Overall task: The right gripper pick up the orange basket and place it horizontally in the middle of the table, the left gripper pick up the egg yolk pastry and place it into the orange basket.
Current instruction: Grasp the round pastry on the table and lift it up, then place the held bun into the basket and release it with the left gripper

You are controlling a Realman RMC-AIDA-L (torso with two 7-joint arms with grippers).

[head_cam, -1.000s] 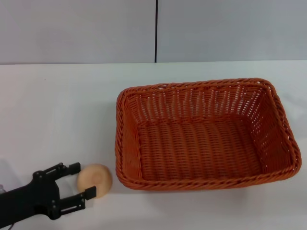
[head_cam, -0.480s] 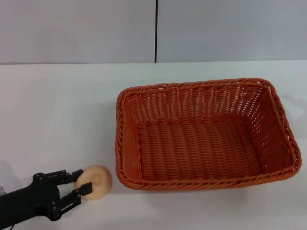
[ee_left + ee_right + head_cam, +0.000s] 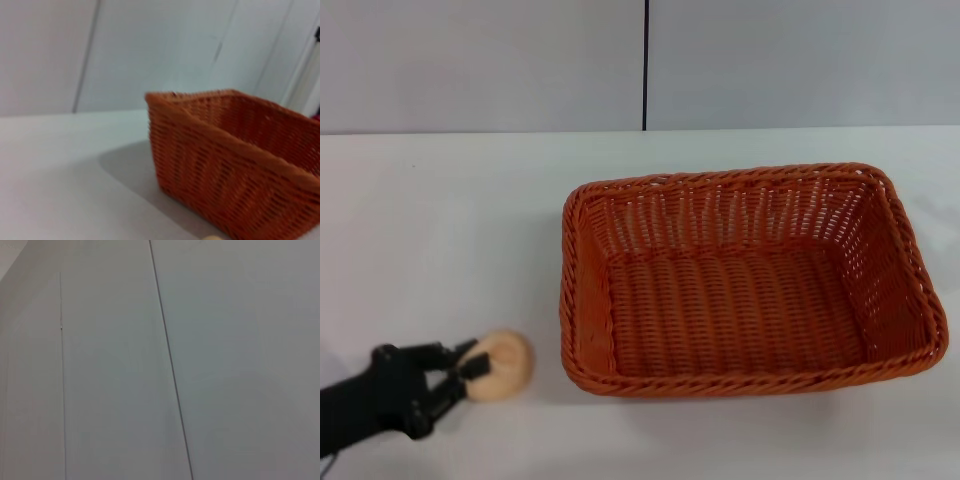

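The robot will set the egg yolk pastry down on the orange basket's bottom by the short side (image 3: 649, 321) nearest its left gripper.
The orange basket (image 3: 750, 280) lies flat and lengthwise on the white table (image 3: 440, 230), right of centre, with nothing inside it. Its woven side also fills part of the left wrist view (image 3: 235, 165). The egg yolk pastry (image 3: 500, 365) is a small round tan bun just left of the basket's near-left corner, still on the table. My left gripper (image 3: 470, 368), all black, comes in from the lower left and is shut on the pastry's left side. A sliver of the pastry (image 3: 212, 238) shows at the edge of the left wrist view. The right gripper is out of view.
A grey wall with a dark vertical seam (image 3: 645, 65) stands behind the table. The right wrist view shows only that grey wall (image 3: 200, 365). Bare tabletop stretches left of the basket.
The left gripper's fingers closed onto the pastry, then shifted it a little left from where it lay beside the basket.
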